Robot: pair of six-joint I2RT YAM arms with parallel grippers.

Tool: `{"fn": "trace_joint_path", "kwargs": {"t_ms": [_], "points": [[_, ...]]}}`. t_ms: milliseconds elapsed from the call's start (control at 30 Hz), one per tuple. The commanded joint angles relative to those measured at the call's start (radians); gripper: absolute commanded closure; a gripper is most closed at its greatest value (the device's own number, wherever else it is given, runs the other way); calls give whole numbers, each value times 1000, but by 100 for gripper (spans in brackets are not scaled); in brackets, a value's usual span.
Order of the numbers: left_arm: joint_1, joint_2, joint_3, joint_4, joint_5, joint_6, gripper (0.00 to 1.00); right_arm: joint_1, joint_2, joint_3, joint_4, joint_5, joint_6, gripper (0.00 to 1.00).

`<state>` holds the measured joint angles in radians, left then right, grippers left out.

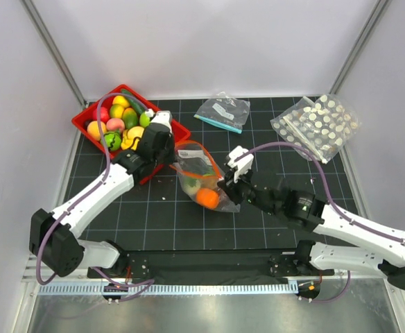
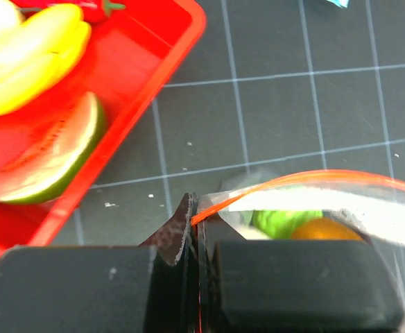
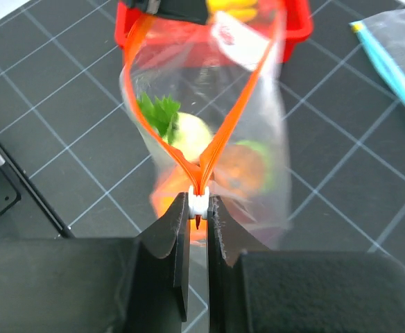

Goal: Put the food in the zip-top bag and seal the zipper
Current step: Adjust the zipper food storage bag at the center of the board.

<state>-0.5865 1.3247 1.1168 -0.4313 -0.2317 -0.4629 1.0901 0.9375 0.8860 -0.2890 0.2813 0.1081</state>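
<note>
The robot's right gripper holds the white slider, leaving the zipper's near end loose, so the left gripper will reach for the slider while the right gripper takes that zipper end [image 3: 197, 221].
The clear zip-top bag [image 1: 201, 175] hangs over the table between both grippers, holding an orange [image 1: 207, 198], a green lime and a white radish-like piece [image 3: 182, 132] with green leaves. Its orange-red zipper [image 3: 136, 104] gapes open in a V. My left gripper [image 1: 170, 155] is shut on the far end of the zipper strip [image 2: 220, 205]. My right gripper [image 1: 225, 189] is shut on the white slider [image 3: 198, 202] at the near end, where both strips meet. In the left wrist view the lime [image 2: 282, 220] and orange [image 2: 324, 229] show through the plastic.
A red tray [image 1: 162, 165] at the back left holds several more toy fruits, among them bananas [image 2: 29, 59] and a watermelon slice [image 2: 50, 156]. A clear bag with a teal strip [image 1: 223, 111] and a white-dotted bag [image 1: 317, 125] lie at the back.
</note>
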Motion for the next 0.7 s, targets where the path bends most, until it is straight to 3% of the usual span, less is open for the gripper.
{"fn": "trace_joint_path", "kwargs": {"t_ms": [0, 333, 567, 633, 667], "points": [[5, -47, 64, -61, -106, 39, 100, 4, -13, 102, -122, 74, -10, 99], [5, -119, 126, -188, -254, 79, 98, 5, 81, 197, -344, 9, 51, 99], [5, -130, 113, -195, -224, 73, 96, 5, 107, 199, -432, -64, 82, 99], [5, -127, 106, -192, -202, 69, 82, 7, 104, 195, -431, -54, 82, 99], [5, -130, 103, -193, -196, 72, 60, 7, 101, 194, -427, -53, 82, 99]]}}
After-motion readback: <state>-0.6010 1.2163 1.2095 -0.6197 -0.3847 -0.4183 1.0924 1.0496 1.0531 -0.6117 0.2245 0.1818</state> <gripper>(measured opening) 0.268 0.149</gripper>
